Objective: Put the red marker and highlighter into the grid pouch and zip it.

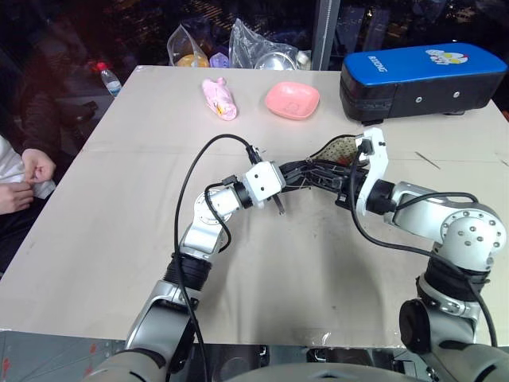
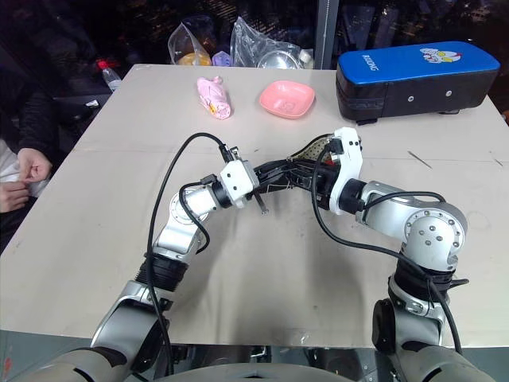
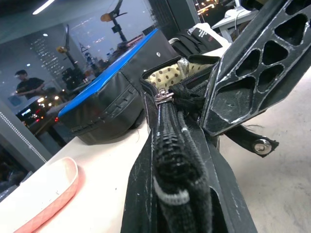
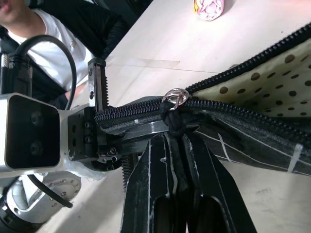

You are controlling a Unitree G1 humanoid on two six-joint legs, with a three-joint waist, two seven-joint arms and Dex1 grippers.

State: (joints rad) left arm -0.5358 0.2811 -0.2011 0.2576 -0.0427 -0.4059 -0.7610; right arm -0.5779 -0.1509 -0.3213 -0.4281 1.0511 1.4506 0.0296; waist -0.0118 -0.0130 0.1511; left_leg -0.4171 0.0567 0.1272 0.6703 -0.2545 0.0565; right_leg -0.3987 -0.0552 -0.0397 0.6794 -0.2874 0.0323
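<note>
The robot's right gripper is holding the slider's cord crosswise to the zipper, so it should open, swing around and take the cord from the pouch's open end (image 1: pixel 342 149).
The grid pouch (image 1: pixel 332 150) hangs above the table between both grippers, its dotted lining (image 4: pixel 272 80) showing at the open far end. My left gripper (image 3: pixel 181 194) is shut on the pouch's zipped end. My right gripper (image 4: pixel 176 138) is shut on the black cord tied to the zip slider's ring (image 4: pixel 176 97), which sits partway along the zip; its fingers (image 3: pixel 243 73) also cross the left wrist view. A speck of red (image 1: pixel 343 161) shows in the pouch's mouth; I cannot tell whether it is the red marker. The highlighter is hidden.
A big blue-and-black case (image 1: pixel 421 76) stands at the back right, just behind the pouch. A pink dish (image 1: pixel 292 100) and a pink wrapped item (image 1: pixel 220 99) lie at the back, plastic bags (image 1: pixel 238 48) beyond. A person's hands (image 1: pixel 24 179) rest off the table's left edge.
</note>
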